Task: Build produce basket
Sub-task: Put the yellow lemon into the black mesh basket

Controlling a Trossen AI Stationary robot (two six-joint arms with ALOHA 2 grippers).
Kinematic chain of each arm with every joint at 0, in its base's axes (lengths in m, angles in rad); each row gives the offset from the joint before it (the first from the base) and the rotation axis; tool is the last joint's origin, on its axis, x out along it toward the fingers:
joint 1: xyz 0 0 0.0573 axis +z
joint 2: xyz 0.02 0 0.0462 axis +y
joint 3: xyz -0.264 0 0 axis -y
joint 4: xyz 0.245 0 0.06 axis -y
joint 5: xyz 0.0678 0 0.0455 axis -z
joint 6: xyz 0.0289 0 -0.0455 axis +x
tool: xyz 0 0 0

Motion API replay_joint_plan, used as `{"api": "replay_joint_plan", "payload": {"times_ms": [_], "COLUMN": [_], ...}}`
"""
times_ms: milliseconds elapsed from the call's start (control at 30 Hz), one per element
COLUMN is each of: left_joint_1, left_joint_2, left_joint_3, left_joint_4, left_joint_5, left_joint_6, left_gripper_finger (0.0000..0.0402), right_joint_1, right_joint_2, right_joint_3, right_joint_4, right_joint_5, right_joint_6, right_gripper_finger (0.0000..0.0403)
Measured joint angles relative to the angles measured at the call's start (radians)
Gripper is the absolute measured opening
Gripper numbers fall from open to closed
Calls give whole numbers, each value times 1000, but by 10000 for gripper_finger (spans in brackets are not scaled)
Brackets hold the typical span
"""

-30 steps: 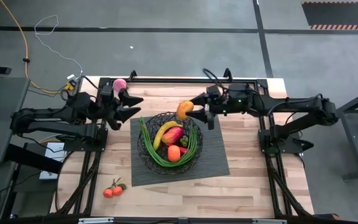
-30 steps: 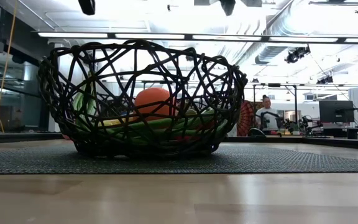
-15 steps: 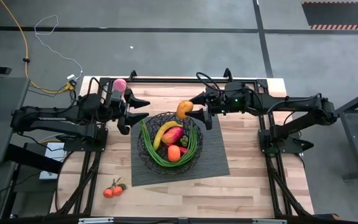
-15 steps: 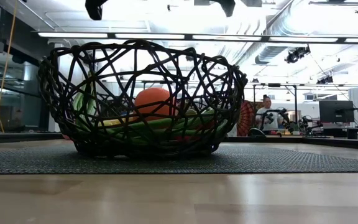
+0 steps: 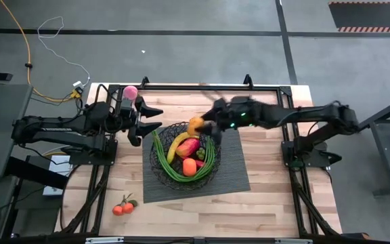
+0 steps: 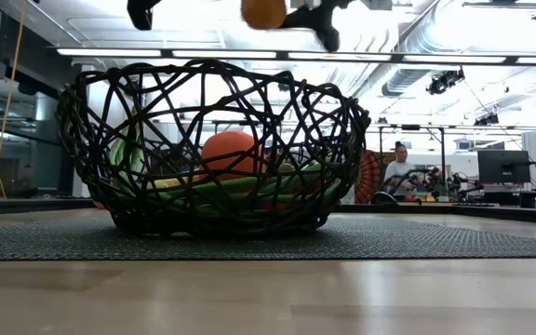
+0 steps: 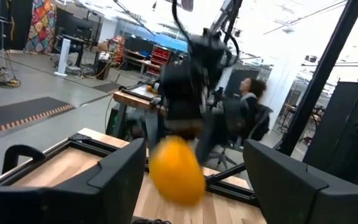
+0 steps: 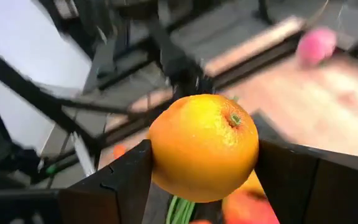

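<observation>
My right gripper will release the orange in the basket's gap (image 5: 177, 163) that lies between the banana, the mango and the green beans. The orange is now above the far rim.
The black wire-mesh basket (image 5: 185, 152) stands on the dark grey mat (image 5: 232, 173). It holds a banana, a red-orange mango, an orange, long green beans and other pieces. My right gripper (image 5: 202, 127) is shut on another orange (image 5: 194, 125) above the basket's far rim. This orange also shows at the top of the low view (image 6: 264, 11). My left gripper (image 5: 147, 120) is open and empty just left of the basket. A pink ball (image 5: 130, 92) lies on the table behind it. Small tomatoes (image 5: 122, 207) lie at the near left. My right gripper pinches the orange by two opposite sides (image 8: 160, 155) between its two fingers (image 8: 120, 186). The fingers come from the table's right. The orange is lifted clear above the basket, its stem dimple (image 8: 234, 118) turned toward the wrist camera.
The basket's rim (image 6: 212, 70) stands high above the mat, with the fruit low inside it. Bare wooden table (image 5: 276, 196) lies right of and in front of the mat. A person (image 6: 400, 172) sits in the room beyond the table.
My right gripper has carried the orange toward the table's left and down, from beside the basket's far rim to above it; it now shows at the top of the low view. My left gripper has moved a little toward the basket, still open.
</observation>
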Motion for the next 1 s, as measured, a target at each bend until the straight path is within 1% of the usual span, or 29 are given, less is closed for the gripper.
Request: {"api": "replay_joint_plan", "payload": {"times_ms": [100, 200, 267, 333, 467, 567, 733, 1000], "left_joint_1": [0, 0, 0, 0, 0, 0, 0, 0], "left_joint_2": [0, 0, 0, 0, 0, 0, 0, 0], "left_joint_3": [0, 0, 0, 0, 0, 0, 0, 0], "left_joint_4": [0, 0, 0, 0, 1, 1, -5, -8], "left_joint_5": [-15, -17, -17, -17, -18, -18, -18, -18], "left_joint_6": [0, 0, 0, 0, 0, 0, 0, 0], "left_gripper_finger": [257, 257, 257, 257, 257, 257, 257, 257], "right_joint_1": [26, 57, 74, 88, 102, 99, 98, 97], "right_joint_2": [93, 189, 256, 321, 436, 504, 556, 557], "right_joint_3": [0, 1, 33, 84, 193, 259, 294, 288], "right_joint_4": [38, 121, 131, 110, 28, -33, -51, -86], "right_joint_5": [-47, -94, -124, -152, -156, -181, -200, -171], "right_joint_6": [44, 83, 95, 82, 13, -12, -21, -19], "right_gripper_finger": [232, 232, 232, 232, 232, 232, 232, 232]}}
